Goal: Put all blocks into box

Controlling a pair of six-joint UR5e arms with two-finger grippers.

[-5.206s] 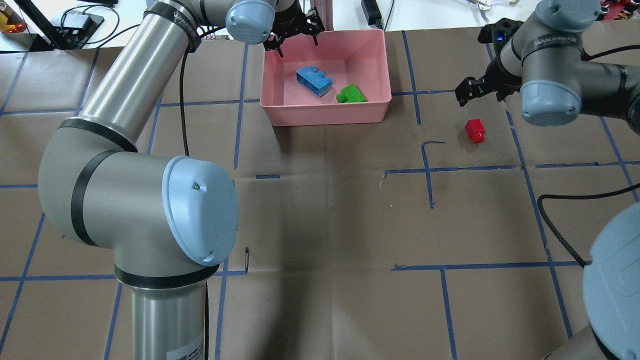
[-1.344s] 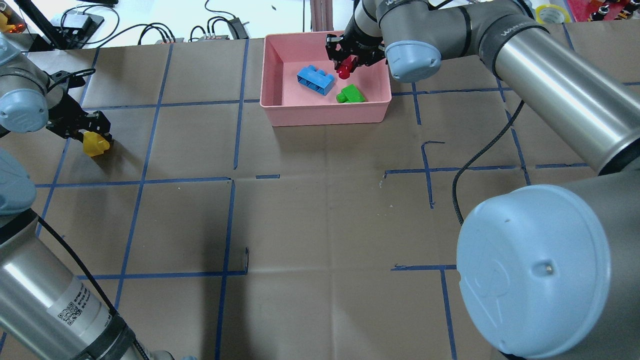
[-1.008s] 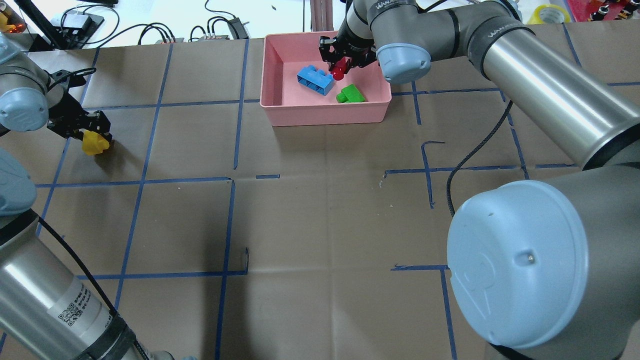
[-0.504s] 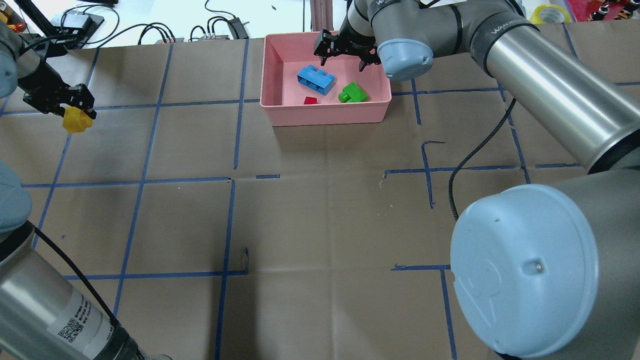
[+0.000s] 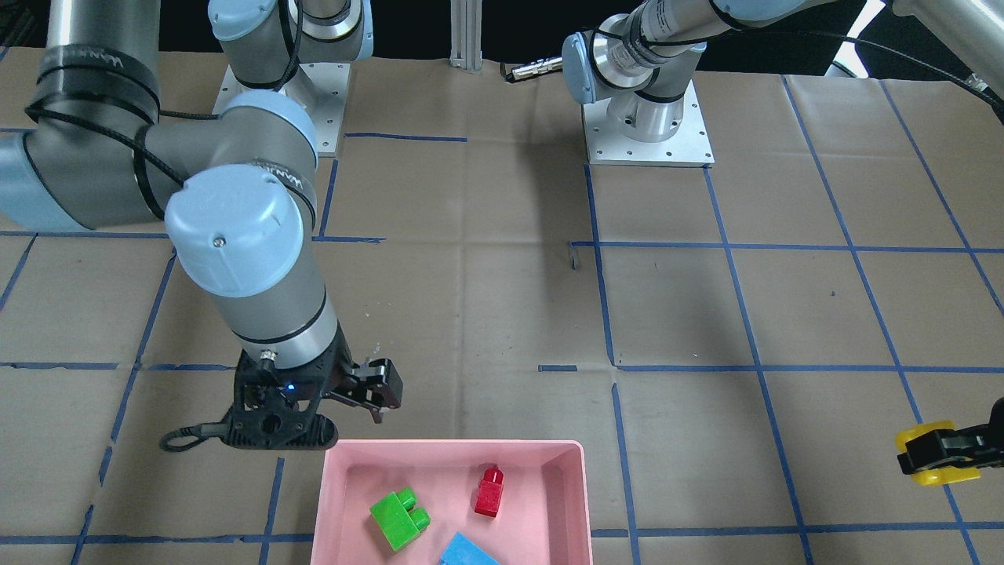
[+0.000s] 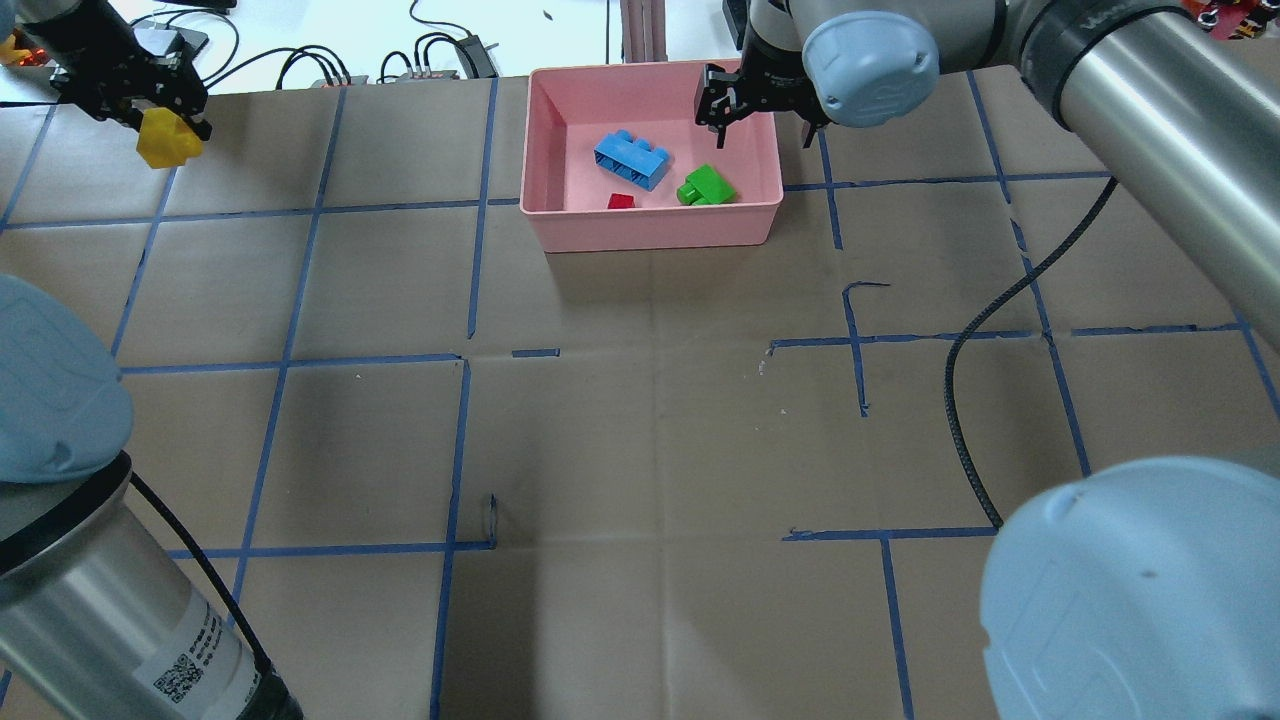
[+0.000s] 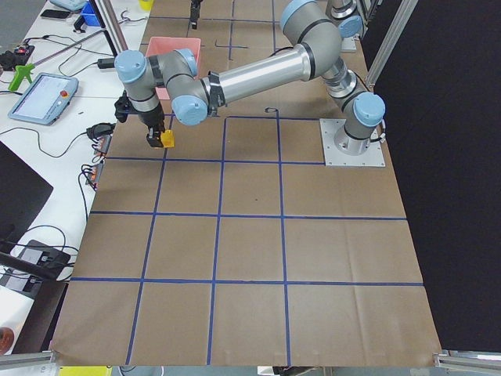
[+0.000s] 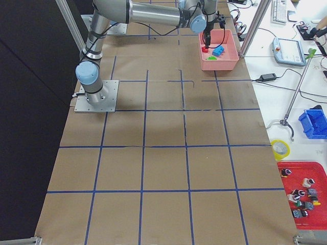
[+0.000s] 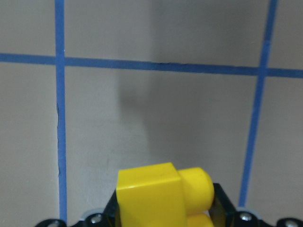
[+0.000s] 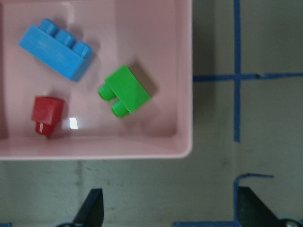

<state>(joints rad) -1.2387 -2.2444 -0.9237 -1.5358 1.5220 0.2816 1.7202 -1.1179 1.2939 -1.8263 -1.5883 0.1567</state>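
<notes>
The robot's left gripper will release the yellow block in the pink box [image 5: 507, 533], between the light-blue block and the side of the box.
The pink box [image 6: 548, 205] stands at the table's far middle; it also shows in the front view [image 5: 455, 448] and the right wrist view [image 10: 94, 152]. In it lie the light-blue block [image 6: 630, 160], the green block [image 6: 705, 187] and the red block [image 6: 621, 201]. My right gripper [image 6: 762, 118] is open and empty above the box's right rim; in its wrist view [image 10: 170, 215] both fingers are wide apart. My left gripper [image 6: 150, 110] is shut on the yellow block [image 6: 168, 140] and holds it above the table's far left; the block fills the lower left wrist view [image 9: 161, 198].
Brown paper with blue tape lines [image 6: 470, 210] covers the table. Cables and small devices [image 6: 440, 55] lie behind the far edge. My right arm's cable [image 6: 960, 380] hangs over the table's right half. Both arm bases [image 5: 647, 125] stand at the near side.
My left gripper has lifted the yellow block and carried it farther back. My right gripper, open and empty, has moved right from over the inside of the box to its right rim. The red block is now in the box.
</notes>
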